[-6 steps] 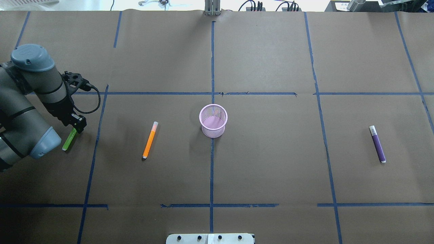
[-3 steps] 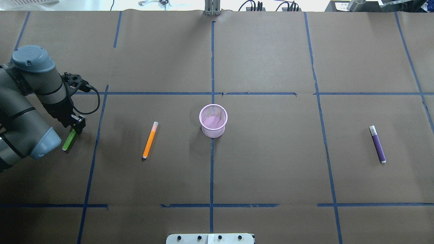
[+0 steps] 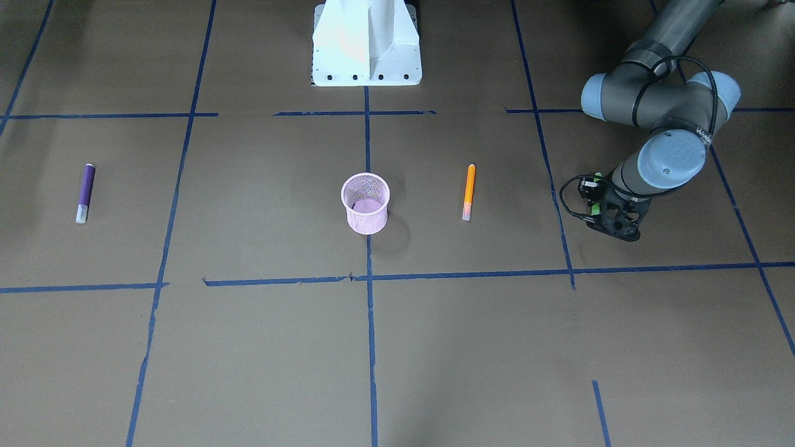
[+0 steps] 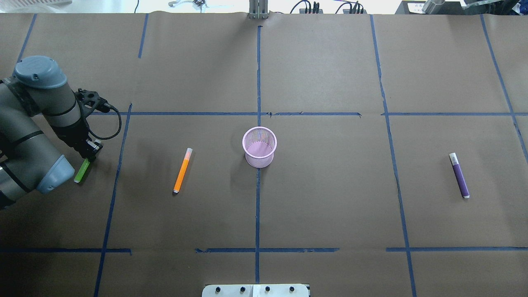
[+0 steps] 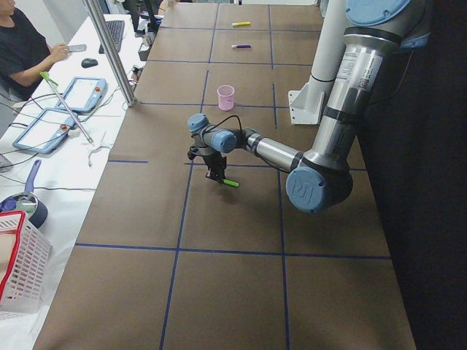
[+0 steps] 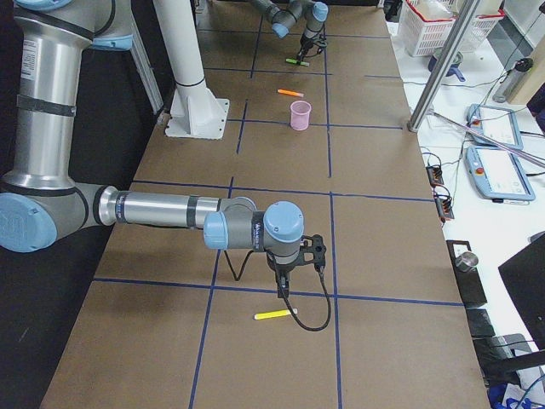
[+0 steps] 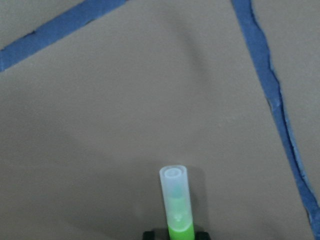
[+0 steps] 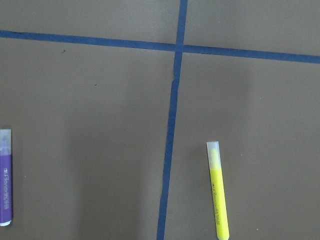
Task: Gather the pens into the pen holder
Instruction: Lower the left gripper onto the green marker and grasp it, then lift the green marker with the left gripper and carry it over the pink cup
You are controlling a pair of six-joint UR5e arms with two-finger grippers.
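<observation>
The robot's left gripper needs to release the green pen inside the empty pink mesh pen holder (image 3: pixel 365 203) at the middle of the table.
The pink mesh pen holder (image 4: pixel 259 147) stands upright at the table's middle and looks empty. The orange pen (image 4: pixel 182 171) lies to its left. The purple pen (image 4: pixel 459 175) lies far right. My left gripper (image 4: pixel 88 156) points down at the far left, shut on the green pen (image 4: pixel 81 171) near its capped end. In the left wrist view the pale cap (image 7: pixel 175 192) sticks out past the fingertips just above the paper. My right gripper (image 6: pixel 282 294) shows only in the exterior right view, pointing down; I cannot tell if it is open or shut.
A yellow pen (image 8: pixel 217 195) lies on the paper under my right gripper, with the purple pen (image 8: pixel 5 180) at that view's left edge. Blue tape lines (image 4: pixel 258 113) cross the brown paper. The robot's white base (image 3: pixel 366 43) is at the near edge.
My left gripper has shifted a little to the left at the green pen's capped end, and the pen has moved slightly with it. Nothing else has moved.
</observation>
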